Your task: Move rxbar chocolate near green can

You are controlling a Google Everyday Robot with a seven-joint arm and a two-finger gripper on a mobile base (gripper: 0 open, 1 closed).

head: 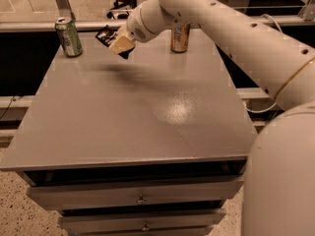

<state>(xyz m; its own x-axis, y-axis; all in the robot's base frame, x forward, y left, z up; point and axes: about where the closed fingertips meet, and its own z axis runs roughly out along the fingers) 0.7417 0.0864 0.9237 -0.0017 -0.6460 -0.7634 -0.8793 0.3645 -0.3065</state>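
My gripper is going to let go of the rxbar chocolate, held above the table's far part, on the table (92, 49) next to the green can, toward the gold-brown can.
The green can (68, 37) stands upright at the far left corner of the grey table (133, 117). My gripper (118, 44) is above the far part of the table, a short way right of the green can. It is shut on the rxbar chocolate (106, 35), a flat black wrapper that sticks out to the left of the tan fingers (121, 44) and is held in the air. The arm reaches in from the right.
A gold-brown can (180, 37) stands near the far right corner of the table, partly behind my arm. The table has drawers (140, 198) at the front. A rail and a glass wall run behind the table.
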